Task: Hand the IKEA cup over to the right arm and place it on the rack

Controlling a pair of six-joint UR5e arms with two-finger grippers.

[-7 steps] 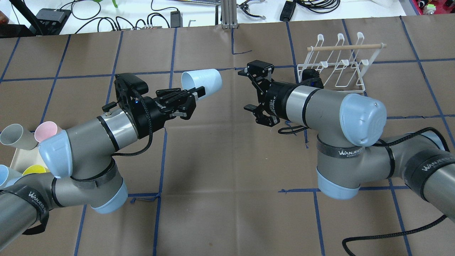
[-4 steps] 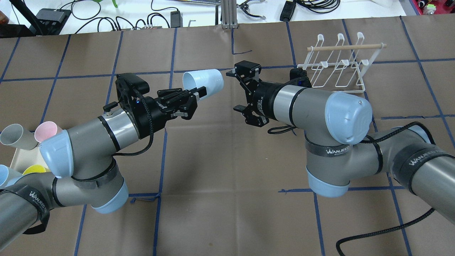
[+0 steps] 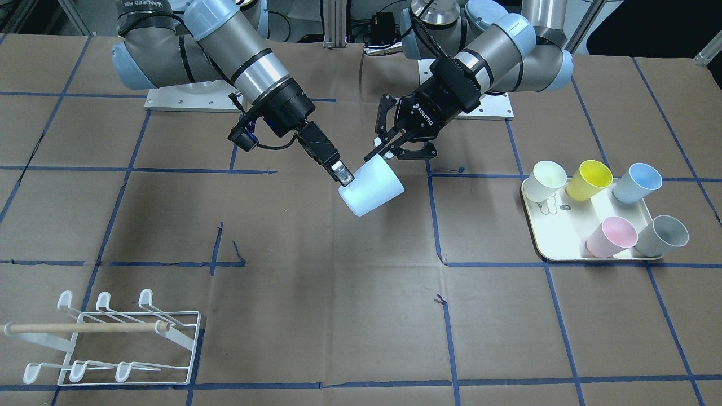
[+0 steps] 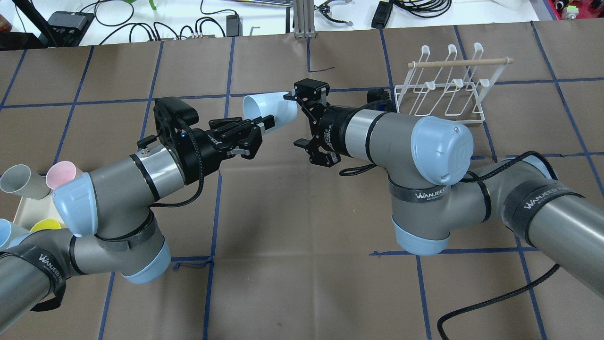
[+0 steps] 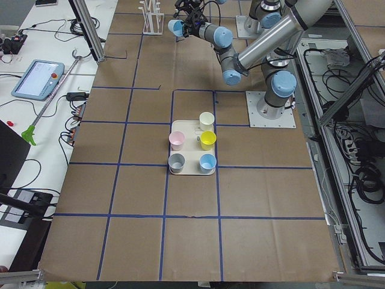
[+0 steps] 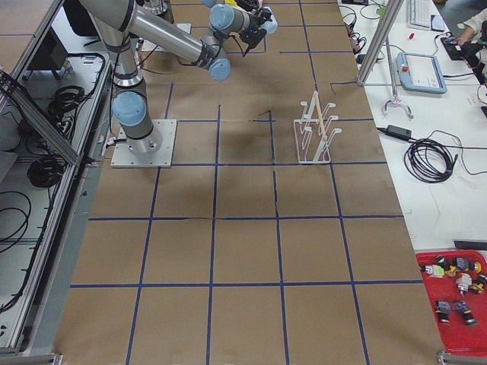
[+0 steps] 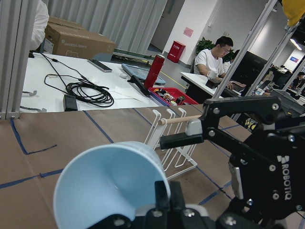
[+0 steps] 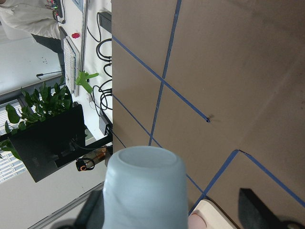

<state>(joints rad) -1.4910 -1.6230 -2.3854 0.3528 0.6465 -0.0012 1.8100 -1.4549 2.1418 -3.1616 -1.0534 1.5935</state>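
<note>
Next, I close my right gripper around the light-blue cup's side (image 3: 359, 197) (image 8: 145, 188) near its closed base, because my left gripper holds the cup's rim.
A light-blue cup (image 4: 272, 107) hangs on its side above the table's middle. My left gripper (image 4: 264, 124) is shut on its rim, one finger inside the mouth; this also shows in the left wrist view (image 7: 164, 202). My right gripper (image 4: 295, 118) is open, its fingertips (image 4: 289, 96) level with the cup's closed base. In the right wrist view the cup's base (image 8: 145, 188) sits between the two dark fingers (image 8: 255, 210). In the front view the cup (image 3: 372, 192) lies between the right gripper (image 3: 341, 172) and the left gripper (image 3: 386, 153). The white wire rack (image 4: 443, 89) stands behind the right arm.
A cream tray (image 3: 564, 239) with several coloured cups, among them a yellow cup (image 3: 589, 179), sits on the robot's left side. The rack (image 3: 113, 344) has bare prongs and a wooden dowel. Cables and gear lie on the white bench (image 4: 188, 19) beyond the far edge.
My right arm has moved left toward the cup, bringing its open fingers up to the cup's base. The left arm and cup have held still.
</note>
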